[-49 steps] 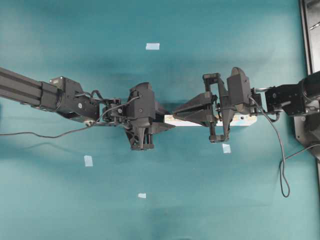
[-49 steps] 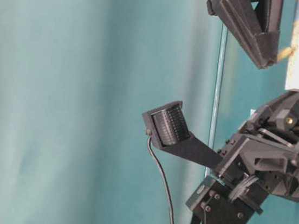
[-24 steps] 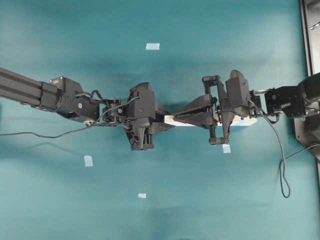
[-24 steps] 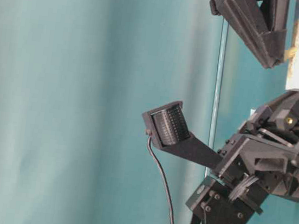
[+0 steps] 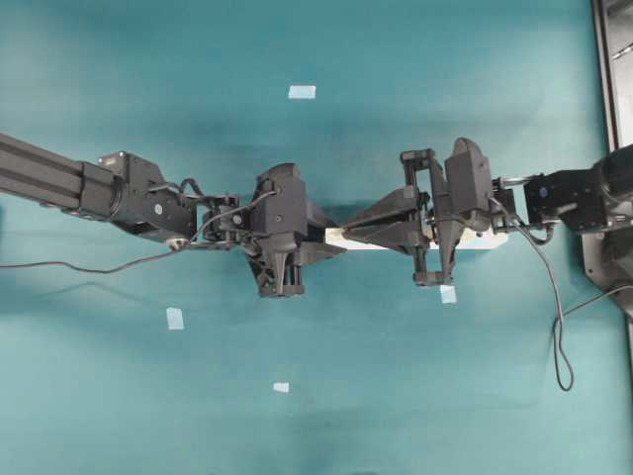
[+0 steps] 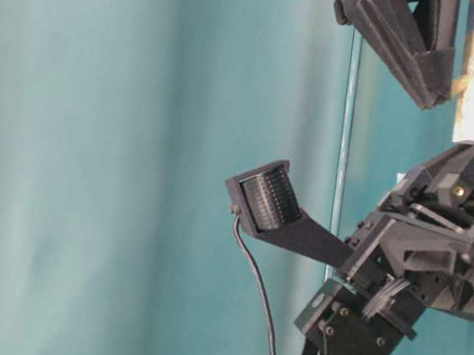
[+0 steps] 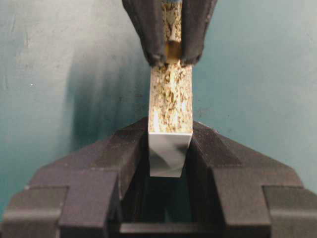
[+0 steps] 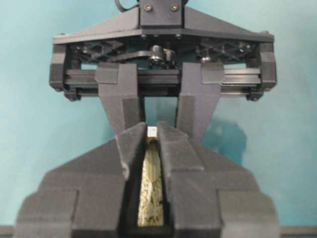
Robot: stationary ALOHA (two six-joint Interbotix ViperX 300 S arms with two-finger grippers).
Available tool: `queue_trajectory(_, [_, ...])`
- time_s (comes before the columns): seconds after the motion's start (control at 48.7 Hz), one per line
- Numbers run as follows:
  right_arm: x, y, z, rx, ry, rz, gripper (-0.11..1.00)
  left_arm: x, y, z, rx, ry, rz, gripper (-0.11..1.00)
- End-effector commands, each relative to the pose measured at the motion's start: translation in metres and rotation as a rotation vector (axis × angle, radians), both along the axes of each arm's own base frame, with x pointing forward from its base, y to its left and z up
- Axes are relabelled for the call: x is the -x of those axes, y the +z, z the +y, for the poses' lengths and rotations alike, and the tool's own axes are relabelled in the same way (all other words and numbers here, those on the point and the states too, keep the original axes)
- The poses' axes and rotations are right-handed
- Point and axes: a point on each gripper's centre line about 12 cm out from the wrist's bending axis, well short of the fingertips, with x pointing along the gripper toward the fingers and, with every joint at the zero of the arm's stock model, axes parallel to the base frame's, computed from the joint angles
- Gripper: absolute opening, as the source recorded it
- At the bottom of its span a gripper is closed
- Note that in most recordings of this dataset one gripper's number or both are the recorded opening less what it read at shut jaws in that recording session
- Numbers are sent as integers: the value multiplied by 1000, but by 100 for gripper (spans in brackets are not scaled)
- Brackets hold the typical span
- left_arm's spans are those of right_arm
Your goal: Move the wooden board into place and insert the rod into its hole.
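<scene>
Next, my right gripper lets go of the rod in the wooden board's top edge (image 5: 349, 233) (image 8: 152, 142), next to the fingers of my left gripper.
The wooden board (image 5: 492, 238) lies across the middle of the teal table, mostly under both grippers. In the left wrist view it stands on its long side, speckled chipboard edge (image 7: 170, 94) up. My left gripper (image 5: 331, 243) is shut on its whitish left end (image 7: 170, 144). My right gripper (image 5: 348, 226) reaches left over the board and is shut on the small cream rod (image 8: 152, 132). Its fingertips hold the rod (image 7: 172, 50) against the board's top edge, a short way beyond my left gripper. The hole is hidden.
Pale blue tape squares lie on the table at the back (image 5: 302, 92), front left (image 5: 175, 318), front middle (image 5: 281, 387) and just in front of the right gripper (image 5: 448, 293). A dark frame (image 5: 613, 69) runs along the right edge.
My right gripper has moved slightly down towards the board's top edge with the rod in it. The left gripper and the board have stayed still.
</scene>
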Motion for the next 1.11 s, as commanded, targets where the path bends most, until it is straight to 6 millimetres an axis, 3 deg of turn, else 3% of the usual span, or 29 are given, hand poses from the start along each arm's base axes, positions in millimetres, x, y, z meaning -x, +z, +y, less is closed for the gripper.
queue_trajectory(0.0, [4, 5, 1, 7, -2, 18, 10, -2, 7, 6, 1, 15, -14, 23])
queue_trajectory(0.555, [5, 3, 0, 33, -7, 156, 10, -2, 7, 8, 1, 20, -14, 23])
queue_trajectory(0.801, [7, -7, 5, 48, 6, 269, 10, -1, 7, 10, 0, 22, -14, 23])
queue_trajectory(1.089, [7, -3, 6, 52, 8, 274, 10, -1, 6, 11, 0, 24, -2, 23])
